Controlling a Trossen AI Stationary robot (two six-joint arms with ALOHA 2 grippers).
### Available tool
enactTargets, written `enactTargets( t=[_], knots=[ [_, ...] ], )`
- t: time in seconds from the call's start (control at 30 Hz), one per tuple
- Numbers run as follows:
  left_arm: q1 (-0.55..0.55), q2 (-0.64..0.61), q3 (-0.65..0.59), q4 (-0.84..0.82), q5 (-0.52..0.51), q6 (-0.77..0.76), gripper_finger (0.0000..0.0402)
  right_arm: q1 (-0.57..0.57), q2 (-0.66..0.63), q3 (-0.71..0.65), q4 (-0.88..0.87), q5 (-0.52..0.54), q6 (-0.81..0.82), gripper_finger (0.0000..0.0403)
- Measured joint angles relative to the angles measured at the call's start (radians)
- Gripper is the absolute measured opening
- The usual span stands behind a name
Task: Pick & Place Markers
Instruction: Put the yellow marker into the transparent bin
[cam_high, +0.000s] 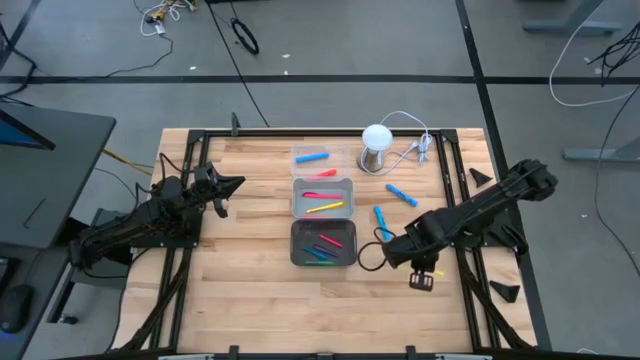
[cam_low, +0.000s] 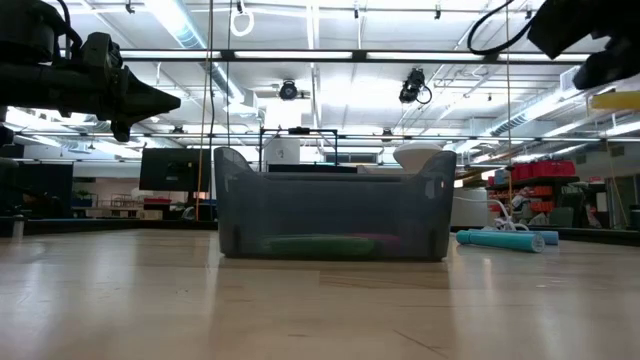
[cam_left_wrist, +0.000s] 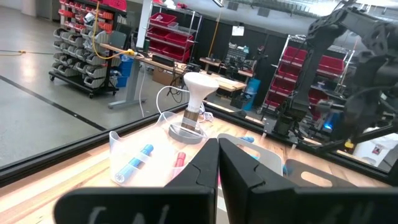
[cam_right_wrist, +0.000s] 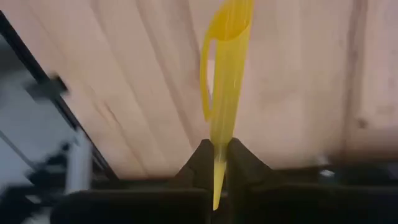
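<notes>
Next, I release the yellow marker with my right gripper between the lighter grey tray's red marker and other yellow marker (cam_high: 327, 200).
A yellow marker (cam_right_wrist: 227, 74) is in my right gripper (cam_right_wrist: 217, 149), which is shut on it and raised over the table's right part (cam_high: 422, 276), right of the dark tray (cam_high: 342, 228). That tray holds several markers (cam_high: 322, 250). The lighter grey tray (cam_high: 346, 185) behind it holds a red marker and a yellow one (cam_high: 324, 207). Two blue markers (cam_high: 401, 193) (cam_high: 381, 222) lie on the table. Another blue marker (cam_high: 312, 157) lies in a clear tray. My left gripper (cam_high: 225, 187) hovers shut at the left, touching nothing. My right gripper pinches the yellow marker between its two fingers (cam_right_wrist: 244, 163) at its thin end (cam_right_wrist: 219, 158). The marker runs along the fingers and sticks out past their tips, its clip (cam_right_wrist: 205, 68) showing on one side. It is lifted clear of the table (cam_low: 615, 100).
A white-domed metal cylinder (cam_high: 375, 148) with a white cable (cam_high: 415, 145) stands at the far side. A black frame (cam_high: 470, 210) borders the table left and right. Bare wood lies along the near edge (cam_high: 320, 310).
</notes>
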Motion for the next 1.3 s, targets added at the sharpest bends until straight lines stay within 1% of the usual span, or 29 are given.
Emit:
enactTargets(
  t=[0.13,0.23,0.37,0.53,0.6,0.77,0.9,1.13,1.3],
  knots=[
    [0.0,0.0,0.0,0.0,0.0,0.0,0.0014,-0.011,0.027,0.037,-0.095,0.003,-0.159,0.0011],
    [0.0,0.0,0.0,0.0,0.0,0.0,0.0014,-0.022,0.052,0.053,-0.131,0.022,-0.238,0.0011],
    [0.0,0.0,0.0,0.0,0.0,0.0,0.0014,-0.05,0.091,0.081,-0.144,0.069,-0.315,0.0011],
    [0.0,0.0,0.0,0.0,0.0,0.0,0.0014,-0.13,0.158,0.175,-0.15,0.14,-0.424,0.0011],
    [0.0,0.0,0.0,0.0,0.0,0.0,0.0014,-0.169,0.197,0.226,-0.155,0.158,-0.466,0.0011],
    [0.0,0.0,0.0,0.0,0.0,0.0,0.0014,-0.267,0.317,0.383,-0.191,0.163,-0.568,0.0011],
    [0.0,0.0,0.0,0.0,0.0,0.0,0.0014,-0.337,0.417,0.526,-0.229,0.2,-0.633,0.0011],
    [0.0,0.0,0.0,0.0,0.0,0.0,0.0014,-0.448,0.583,0.769,-0.232,0.218,-0.665,0.0011],
    [0.0,0.0,0.0,0.0,0.0,0.0,0.0014,-0.504,0.697,0.933,-0.235,0.246,-0.687,0.0011]
  ],
)
